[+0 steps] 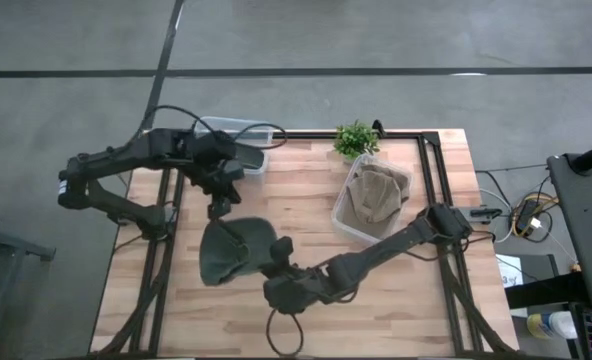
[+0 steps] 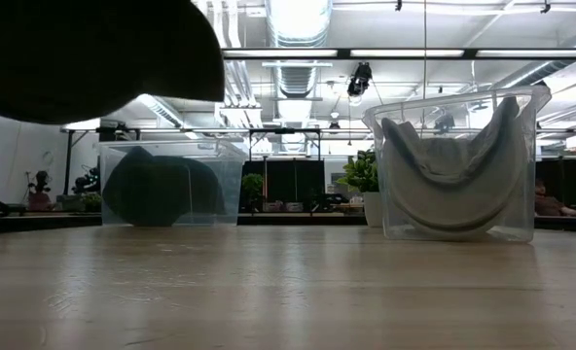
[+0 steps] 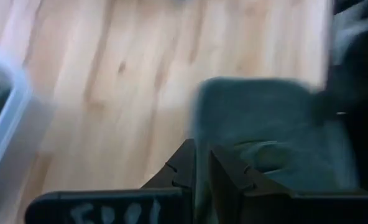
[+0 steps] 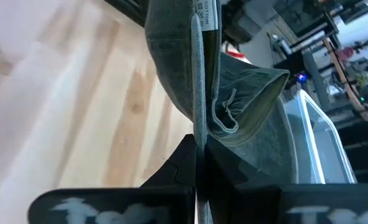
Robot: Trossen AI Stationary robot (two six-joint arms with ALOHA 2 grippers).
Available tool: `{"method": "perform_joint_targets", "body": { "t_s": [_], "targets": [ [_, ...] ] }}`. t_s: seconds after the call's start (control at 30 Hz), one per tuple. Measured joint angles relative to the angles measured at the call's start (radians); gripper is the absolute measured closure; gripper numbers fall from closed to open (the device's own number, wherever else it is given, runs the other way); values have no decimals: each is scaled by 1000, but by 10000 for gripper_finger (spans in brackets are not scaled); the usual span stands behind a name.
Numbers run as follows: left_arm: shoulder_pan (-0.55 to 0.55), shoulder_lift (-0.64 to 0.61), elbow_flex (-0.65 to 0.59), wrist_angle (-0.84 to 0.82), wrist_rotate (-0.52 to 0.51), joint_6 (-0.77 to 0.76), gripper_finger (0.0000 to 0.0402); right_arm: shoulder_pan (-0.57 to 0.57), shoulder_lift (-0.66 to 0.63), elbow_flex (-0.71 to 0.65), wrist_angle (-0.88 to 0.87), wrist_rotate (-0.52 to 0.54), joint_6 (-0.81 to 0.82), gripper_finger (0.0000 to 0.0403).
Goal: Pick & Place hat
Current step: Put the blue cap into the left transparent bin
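Observation:
Next, my right gripper releases the dark green hat inside the clear bin at the table's far corner [image 1: 239, 149] [image 4: 324, 144].
A dark green hat [image 1: 236, 252] hangs above the middle-left of the table, held by my right gripper. In the low view it shows as a dark mass [image 2: 93, 53] well above the tabletop. My left gripper [image 1: 219, 208] is part open and empty by the hat's far edge. My right gripper [image 1: 280, 250] reaches in from the right and is shut on its right edge. A clear bin [image 1: 374, 195] on the table's right holds a tan hat [image 2: 458, 170]. My left gripper holds nothing between its two fingers, coming from the far side and slanting down; the hat [image 3: 265, 130] spreads away beyond the fingertips, clear of the table. My right gripper pinches the hat's stitched rim [image 4: 198, 115] between its two fingers, coming about level from the table's right. The rim runs on edge between the fingers, the inner band and label [image 4: 206, 15] facing out. The hat is lifted clear.
A second clear bin [image 1: 248, 135] sits at the far left edge, partly under my left arm; in the low view it holds something dark [image 2: 162, 190]. A small green plant [image 1: 356, 138] stands at the far edge. Bare wood lies near and right of the hat.

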Motion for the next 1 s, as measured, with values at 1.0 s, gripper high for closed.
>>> {"method": "perform_joint_targets", "body": {
  "t_s": [1.0],
  "targets": [
    [-33,-87,171,222,27,17,369,-442,2,0,356,8,-244,390]
  ]
}}
